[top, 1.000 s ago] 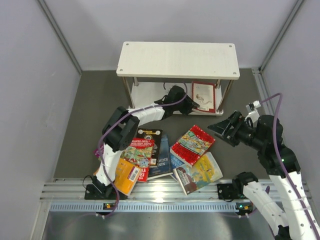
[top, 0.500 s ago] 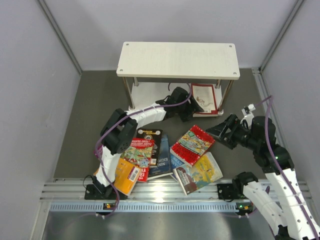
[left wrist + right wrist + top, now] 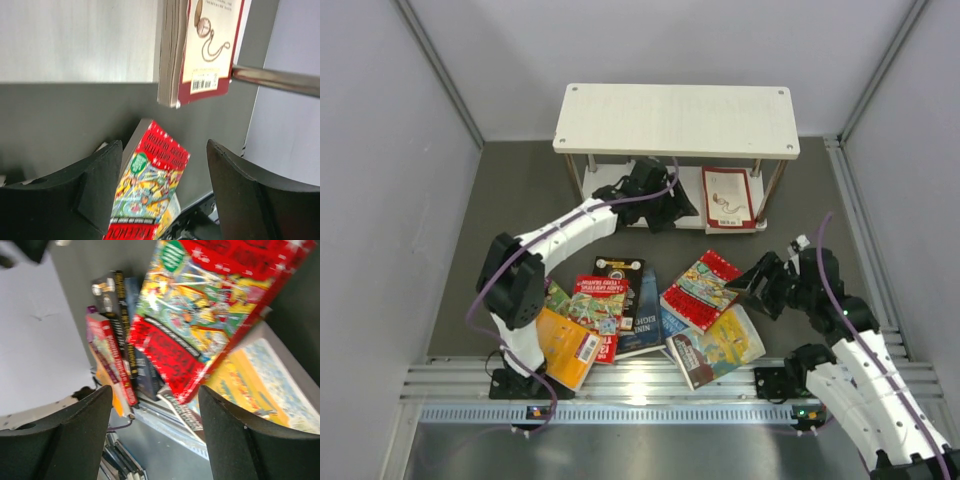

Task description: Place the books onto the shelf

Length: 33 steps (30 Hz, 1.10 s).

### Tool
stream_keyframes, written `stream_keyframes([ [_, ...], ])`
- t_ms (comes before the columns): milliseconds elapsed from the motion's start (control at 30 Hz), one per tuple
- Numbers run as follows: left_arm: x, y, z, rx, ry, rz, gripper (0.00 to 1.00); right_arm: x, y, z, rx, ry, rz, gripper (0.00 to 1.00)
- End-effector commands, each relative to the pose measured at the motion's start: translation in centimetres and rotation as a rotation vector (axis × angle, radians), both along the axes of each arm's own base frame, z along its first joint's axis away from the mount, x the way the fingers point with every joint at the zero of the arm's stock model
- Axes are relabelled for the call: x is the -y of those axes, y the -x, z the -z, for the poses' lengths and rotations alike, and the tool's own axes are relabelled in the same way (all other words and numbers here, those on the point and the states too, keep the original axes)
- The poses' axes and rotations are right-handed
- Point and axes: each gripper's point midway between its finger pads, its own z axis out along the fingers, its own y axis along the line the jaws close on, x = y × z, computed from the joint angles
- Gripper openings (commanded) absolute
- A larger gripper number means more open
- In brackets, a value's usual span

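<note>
Next, I move my right gripper to the red cartoon book's spine (image 3: 728, 297) (image 3: 264, 301), near the end toward the shelf, and close it there.
The shelf (image 3: 676, 120) stands at the back. On its lower board lies a white book with a red border (image 3: 727, 197), also in the left wrist view (image 3: 205, 50), jutting past the board's edge. My left gripper (image 3: 678, 213) is open and empty just left of that book. Several books lie spread on the dark floor: a red cartoon book (image 3: 705, 288), a yellow-blue one (image 3: 720, 345), a dark blue one (image 3: 642, 315), a black one (image 3: 618, 270) and an orange-yellow one (image 3: 565, 345). My right gripper (image 3: 748, 290) is open, close to the red cartoon book's right edge (image 3: 200, 315).
The shelf's thin metal leg (image 3: 280, 80) runs just right of the shelved book. Grey walls close in on three sides. A metal rail (image 3: 650, 385) crosses the near edge beside the arm bases, touching the nearest books.
My left gripper opened, let go of the white-and-red book on the lower board and drew back to the left. My right gripper came down and in towards the red cartoon book.
</note>
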Motion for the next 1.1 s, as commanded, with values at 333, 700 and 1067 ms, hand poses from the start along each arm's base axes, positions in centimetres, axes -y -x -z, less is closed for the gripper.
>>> stream_keyframes([
  [333,-7.8,8.3,-2.3,0.038,-0.077,0.018,0.72,2.2,-1.3,7.4,-0.151,0.159,0.102,0.67],
  [700,-11.5,11.4,-5.1,0.075,-0.097,-0.017,0.71,3.3,-5.1,9.7,-0.111,0.229,0.196,0.65],
  [1067,-13.7,13.2,-4.9,0.071,-0.118,-0.040,0.72,2.1,-7.2,11.8,-0.139,0.168,0.212,0.33],
])
